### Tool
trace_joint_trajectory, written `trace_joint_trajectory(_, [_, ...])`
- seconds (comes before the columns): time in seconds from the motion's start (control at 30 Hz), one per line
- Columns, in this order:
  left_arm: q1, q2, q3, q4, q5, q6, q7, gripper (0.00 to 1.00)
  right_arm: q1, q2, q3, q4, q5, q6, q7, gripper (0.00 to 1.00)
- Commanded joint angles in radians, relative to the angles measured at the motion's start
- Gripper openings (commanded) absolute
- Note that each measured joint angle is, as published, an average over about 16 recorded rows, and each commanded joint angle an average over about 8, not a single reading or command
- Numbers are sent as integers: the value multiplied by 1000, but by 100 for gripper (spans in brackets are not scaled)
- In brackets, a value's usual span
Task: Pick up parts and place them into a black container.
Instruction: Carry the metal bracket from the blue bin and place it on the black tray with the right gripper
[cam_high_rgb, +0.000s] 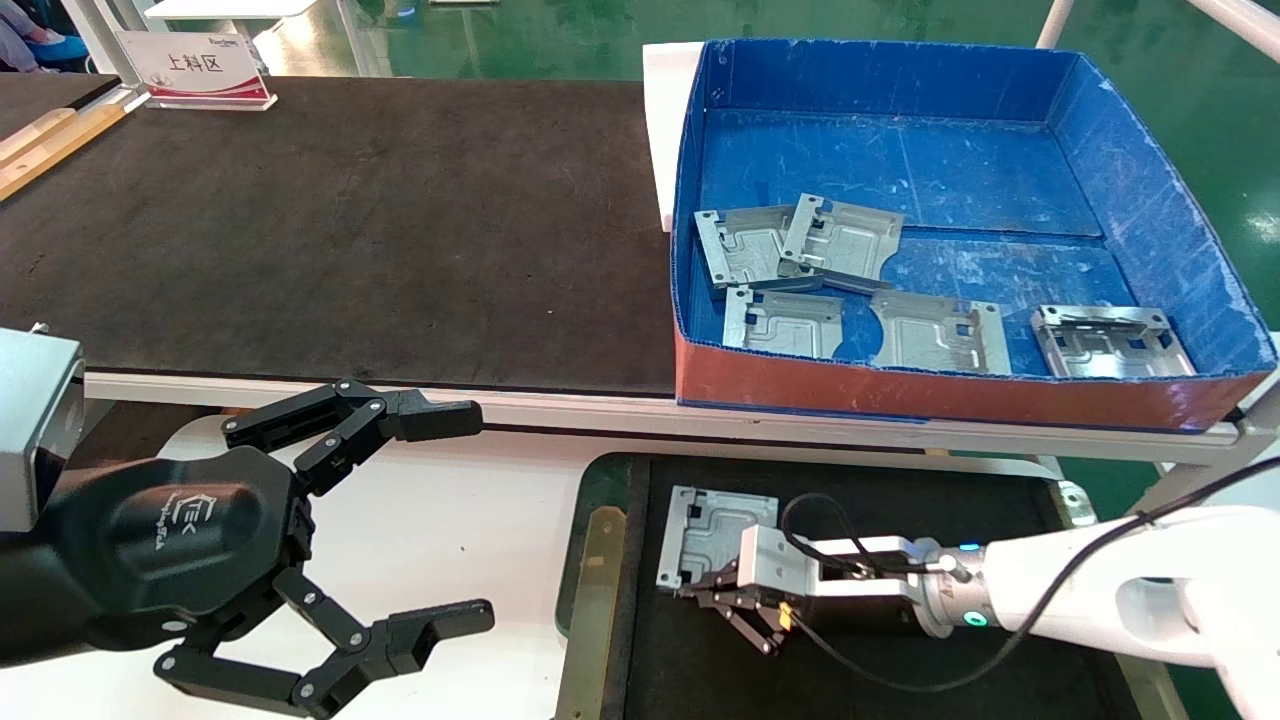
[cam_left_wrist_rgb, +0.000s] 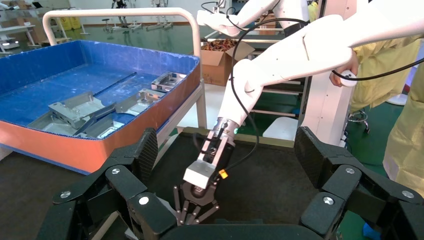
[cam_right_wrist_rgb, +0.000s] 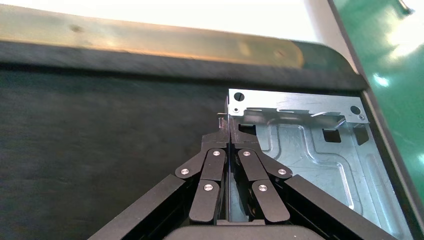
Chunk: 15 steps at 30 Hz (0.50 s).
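The silver-grey part will go down from my right gripper onto the bottom of the black container, in the far corner (cam_high_rgb: 698, 550) (cam_right_wrist_rgb: 314, 145) next to the brass piece.
One silver-grey part (cam_high_rgb: 715, 530) sits low in the far left corner of the black container (cam_high_rgb: 598, 560). My right gripper (cam_high_rgb: 712, 592) is shut on the part's near edge. In the right wrist view the thin metal edge of the part (cam_right_wrist_rgb: 310, 150) runs between the closed fingers of the right gripper (cam_right_wrist_rgb: 228, 131), close to the container's brass side strip (cam_right_wrist_rgb: 150, 37). I cannot tell whether the part touches the floor. My left gripper (cam_high_rgb: 475, 515) hangs open and empty left of the container, over the white surface. Its wrist view looks between its fingers (cam_left_wrist_rgb: 145, 150) at the right gripper (cam_left_wrist_rgb: 192, 212).
The blue-walled cardboard box (cam_high_rgb: 1150, 200) stands behind the container on the right and holds several more parts (cam_high_rgb: 840, 240). A long black belt surface (cam_high_rgb: 350, 230) stretches to its left, with a sign (cam_high_rgb: 195, 65) at the far end. A person in yellow (cam_left_wrist_rgb: 390, 70) stands by the right arm.
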Motion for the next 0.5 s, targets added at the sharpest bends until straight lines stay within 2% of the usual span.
trace_joint_trajectory(0.03, [0, 0, 0, 0, 0, 0, 0, 100, 1, -9, 0, -10, 0, 23, -3, 0])
trace_joint_trajectory(0.23, [0, 0, 0, 0, 0, 0, 0, 100, -2, -26, 2, -19, 3, 65, -5, 0])
trace_joint_trajectory(0.5, [0, 0, 0, 0, 0, 0, 0, 100, 0, -30, 6, -13, 8, 37, 4, 0])
